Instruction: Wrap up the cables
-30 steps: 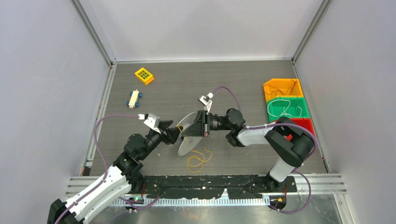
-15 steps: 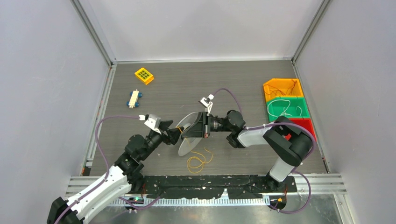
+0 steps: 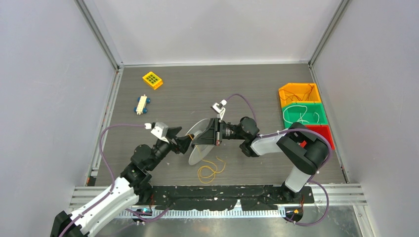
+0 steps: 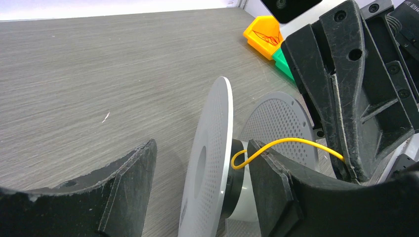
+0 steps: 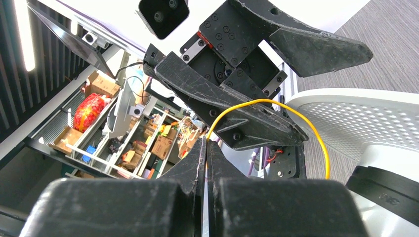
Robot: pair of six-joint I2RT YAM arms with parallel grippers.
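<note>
The spool's near disc slants across my open left fingers; next I align them with its edge and pinch the cable's bend (image 4: 234,163) against it.
The cable is a thin yellow wire. Its loose loops (image 3: 209,170) lie on the table in front of a white spool (image 3: 198,143) with perforated discs. In the right wrist view my right gripper (image 5: 206,148) is shut on the cable (image 5: 276,104), which arcs over toward the spool's flange (image 5: 375,118). My left gripper (image 4: 201,148) is open and straddles the near disc (image 4: 212,148). The cable (image 4: 291,142) curls by the black hub and rests on the right finger (image 4: 272,192). From above, the left gripper (image 3: 184,141) and right gripper (image 3: 203,134) meet at the spool.
Orange (image 3: 296,92), green (image 3: 302,114) and red (image 3: 323,132) bins holding wires stand at the right edge. A yellow block (image 3: 152,79) and a small white piece with blue wheels (image 3: 142,104) lie at the back left. Purple arm cords (image 3: 106,143) loop beside both arms.
The left gripper's jaws have spread wider around the spool disc and the left wrist has shifted slightly. The right gripper has stayed shut on the cable.
</note>
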